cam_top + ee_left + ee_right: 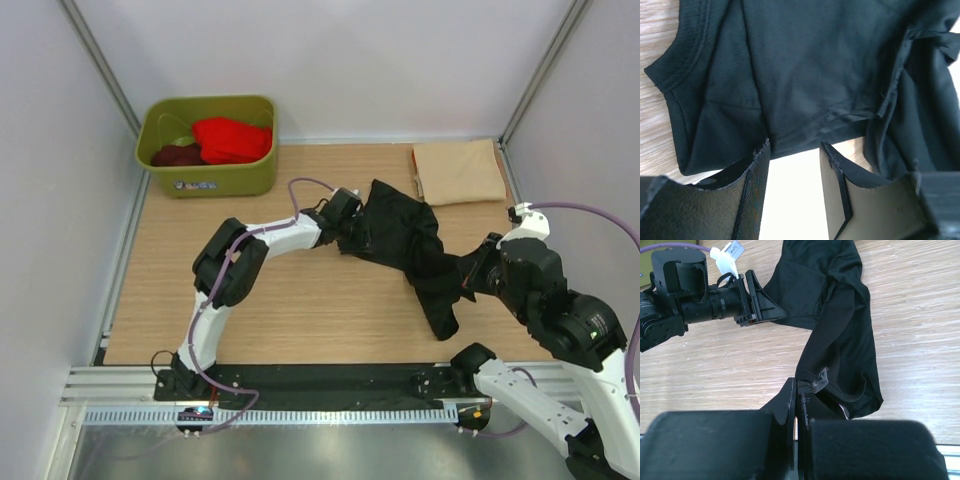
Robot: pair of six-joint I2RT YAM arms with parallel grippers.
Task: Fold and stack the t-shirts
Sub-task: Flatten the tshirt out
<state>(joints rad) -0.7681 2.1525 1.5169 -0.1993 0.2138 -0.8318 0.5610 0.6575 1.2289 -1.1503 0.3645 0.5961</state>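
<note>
The robot's right gripper needs to set the black t-shirt's pinched edge down by the shirt's drawn-out near corner (434, 334) (850, 411).
The black t-shirt (405, 235) lies crumpled in the middle of the table, part of it drawn out toward the near right. My right gripper (465, 278) is shut on a pinch of its edge (812, 385), and the cloth hangs past the jaws. My left gripper (352, 232) is open at the shirt's left side, with the hem (805, 137) right at its fingertips (761, 155) and nothing between the jaws. A beige t-shirt (458, 172) lies folded at the far right. The red t-shirt (232, 140) and the maroon one (177, 155) sit in the tub.
The olive-green plastic tub (210, 182) stands at the far left corner. White walls close the table on three sides. Bare wood shows in front of the tub and along the near edge. The left arm (685, 305) reaches across toward the shirt in the right wrist view.
</note>
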